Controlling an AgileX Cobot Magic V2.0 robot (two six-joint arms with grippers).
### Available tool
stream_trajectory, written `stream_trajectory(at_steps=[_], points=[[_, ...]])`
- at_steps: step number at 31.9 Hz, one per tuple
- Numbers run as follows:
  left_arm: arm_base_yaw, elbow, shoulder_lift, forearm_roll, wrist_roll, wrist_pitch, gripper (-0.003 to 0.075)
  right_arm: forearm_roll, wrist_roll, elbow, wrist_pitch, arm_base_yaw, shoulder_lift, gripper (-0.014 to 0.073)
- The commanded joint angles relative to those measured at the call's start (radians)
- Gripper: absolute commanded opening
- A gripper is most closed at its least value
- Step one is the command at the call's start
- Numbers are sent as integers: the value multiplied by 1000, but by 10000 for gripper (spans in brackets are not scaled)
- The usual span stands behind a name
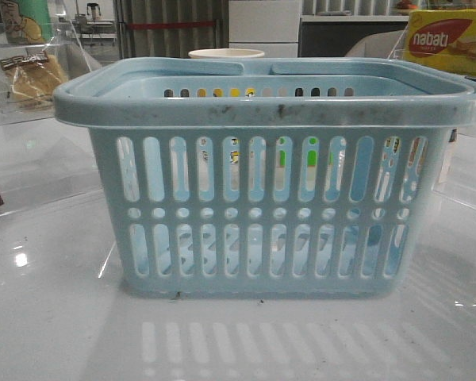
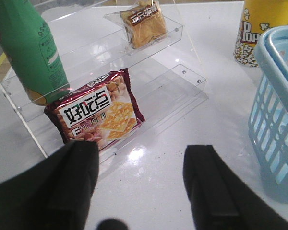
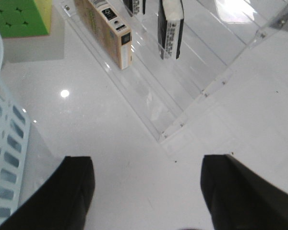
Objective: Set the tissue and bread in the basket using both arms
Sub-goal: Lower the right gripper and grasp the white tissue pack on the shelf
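Observation:
Next, I grab the top edge of the tissue [image 3: 172,11] that stands farther from the tan box on the clear shelf with my right gripper.
The pale blue basket [image 1: 270,198] fills the middle of the front view, and neither gripper shows there. The bagged bread [image 2: 144,28] lies on the upper step of a clear acrylic shelf, also seen as bread [image 1: 33,75] at the far left. My left gripper [image 2: 141,163] hangs open over bare table in front of that shelf, the basket [image 2: 278,120] beside it. The tissue [image 3: 169,28], a black packet with white patches, stands on edge on another clear shelf. My right gripper [image 3: 149,177] is open over the table short of that shelf, holding nothing.
On the left shelf are a green bottle [image 2: 31,52] and a maroon cracker packet [image 2: 98,112]; a popcorn cup [image 2: 257,28] stands behind the basket. A tan box [image 3: 108,31] stands on the right shelf, a green cube [image 3: 19,17] on the table nearby. A nabati box [image 1: 448,40] is at the back right.

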Motion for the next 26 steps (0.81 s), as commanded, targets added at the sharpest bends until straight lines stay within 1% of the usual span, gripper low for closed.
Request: stream_trajectory(at_steps=[1, 6, 15, 22, 26], points=[[-3, -35, 10, -1, 0, -79, 455, -5, -3, -128, -70, -23, 100, 572], [-3, -35, 10, -1, 0, -79, 455, -9, -3, -238, -67, -34, 241, 572], [-3, -35, 10, -1, 0, -79, 455, -62, -3, -415, -67, -34, 469, 572], [-3, -35, 10, -1, 0, -79, 455, -64, -3, -521, -71, -34, 595, 572], [-3, -35, 10, -1, 0, -79, 456, -91, -3, -562, -89, -34, 651, 572]])
